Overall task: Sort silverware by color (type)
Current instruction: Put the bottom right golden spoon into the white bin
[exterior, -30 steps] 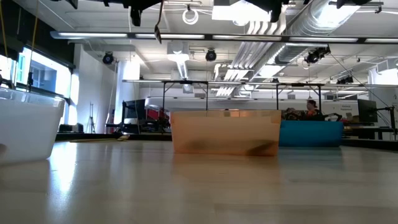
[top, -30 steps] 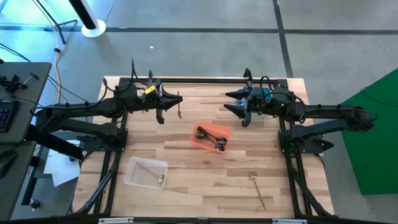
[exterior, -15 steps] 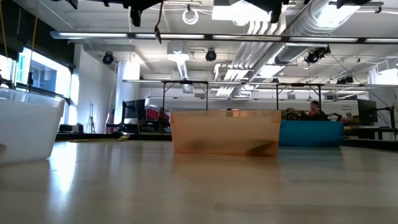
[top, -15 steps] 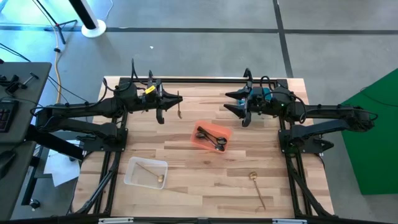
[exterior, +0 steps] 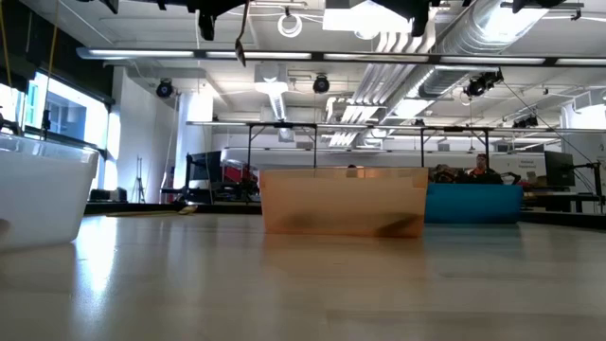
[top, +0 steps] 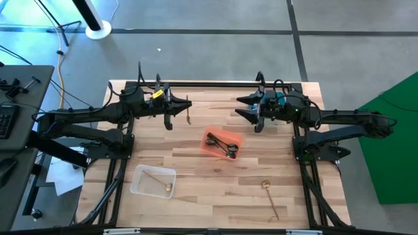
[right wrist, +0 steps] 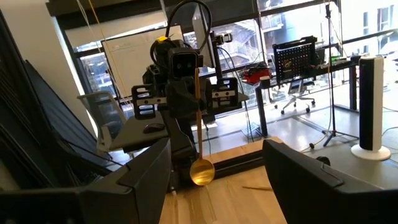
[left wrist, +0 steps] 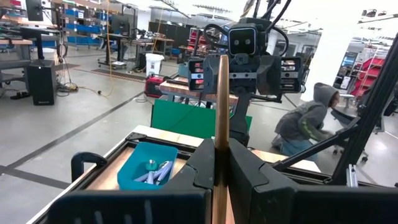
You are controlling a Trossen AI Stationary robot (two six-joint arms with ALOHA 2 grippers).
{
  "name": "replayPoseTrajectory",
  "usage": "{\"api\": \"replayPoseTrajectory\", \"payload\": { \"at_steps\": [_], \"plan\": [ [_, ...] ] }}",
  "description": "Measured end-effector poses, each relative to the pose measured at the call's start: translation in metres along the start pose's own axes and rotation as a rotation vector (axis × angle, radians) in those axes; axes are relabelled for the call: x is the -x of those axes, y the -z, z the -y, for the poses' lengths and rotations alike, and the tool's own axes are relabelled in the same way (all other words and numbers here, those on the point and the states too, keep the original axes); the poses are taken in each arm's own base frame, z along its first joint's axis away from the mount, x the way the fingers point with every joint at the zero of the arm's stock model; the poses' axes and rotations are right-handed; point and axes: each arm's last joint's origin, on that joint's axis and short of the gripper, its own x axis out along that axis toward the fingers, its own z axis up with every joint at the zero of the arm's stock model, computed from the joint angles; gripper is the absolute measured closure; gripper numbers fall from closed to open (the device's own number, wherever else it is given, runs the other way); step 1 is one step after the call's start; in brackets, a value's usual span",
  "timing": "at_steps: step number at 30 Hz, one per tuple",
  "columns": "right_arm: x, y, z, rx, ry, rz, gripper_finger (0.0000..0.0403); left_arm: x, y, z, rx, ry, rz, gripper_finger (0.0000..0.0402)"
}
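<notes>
Next, I let go of the gold spoon with my left gripper in the clear bin (top: 157,181), along the gold piece lying there.
My left gripper (top: 189,104) hovers level over the table's far left, shut on a gold spoon (right wrist: 198,124) that also shows in the low view (exterior: 241,38). My right gripper (top: 239,108) faces it from the far right, open, with nothing between its fingers (right wrist: 214,186). Black silverware (top: 222,145) lies in an orange bin (top: 236,138) at mid table. A gold piece (top: 161,183) lies in the clear bin (top: 138,176) near the front left. Another gold spoon (top: 270,194) lies flat on the table at the front right. My left gripper pinches the gold spoon's handle (left wrist: 221,134) between its two fingers (left wrist: 202,168), which come at it level and lie across it. The spoon stands roughly upright and clear of the table. Its bowl (right wrist: 202,171) hangs below the fingers and the handle's end rises above them.
The low view shows the orange bin (exterior: 343,201) ahead and the clear bin (exterior: 38,194) at the left. A blue bin (left wrist: 149,168) sits on the table at the back right, under my right gripper, and a person (left wrist: 305,124) crouches farther off. Bare wood lies between the bins and the near edge.
</notes>
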Motion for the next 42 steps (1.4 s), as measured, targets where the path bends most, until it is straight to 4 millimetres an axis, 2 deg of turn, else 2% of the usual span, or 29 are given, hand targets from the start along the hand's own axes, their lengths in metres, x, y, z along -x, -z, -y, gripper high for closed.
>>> {"api": "replayPoseTrajectory", "payload": {
  "at_steps": [5, 12, 15, 20, 22, 25, 30, 37, 42],
  "plan": [
    [0.000, 0.000, 0.000, -0.021, -0.007, -0.002, 0.0164, 0.004, -0.004, 0.009, -0.037, 0.065, -0.054, 0.0396],
    [0.000, 0.000, 0.000, -0.026, -0.007, -0.002, 0.0164, 0.026, -0.020, 0.054, -0.040, 0.127, -0.388, 0.0396],
    [0.000, 0.000, 0.000, -0.026, -0.007, -0.003, 0.0164, 0.037, -0.018, 0.075, 0.011, 0.167, -0.511, 0.0396],
    [0.000, 0.000, 0.000, -0.026, -0.006, -0.006, 0.0164, 0.052, 0.008, 0.116, 0.110, 0.251, -0.743, 0.0396],
    [0.000, 0.000, 0.000, -0.020, -0.006, -0.006, 0.0164, 0.057, 0.021, 0.133, 0.096, 0.292, -0.837, 0.0396],
    [0.000, 0.002, 0.000, -0.019, -0.003, -0.018, 0.0164, 0.059, 0.032, 0.152, 0.045, 0.344, -0.884, 0.0396],
    [0.000, 0.002, 0.000, -0.019, -0.002, -0.025, 0.0164, 0.056, 0.062, 0.159, -0.083, 0.289, -1.068, 0.0396],
    [0.000, 0.004, 0.001, -0.019, 0.001, -0.037, 0.0164, 0.042, 0.105, 0.172, -0.215, 0.425, -1.183, 0.0396],
    [0.000, 0.005, 0.001, -0.019, 0.005, -0.055, 0.0164, 0.046, 0.136, 0.166, -0.279, 0.422, -1.288, 0.0396]
  ]
}}
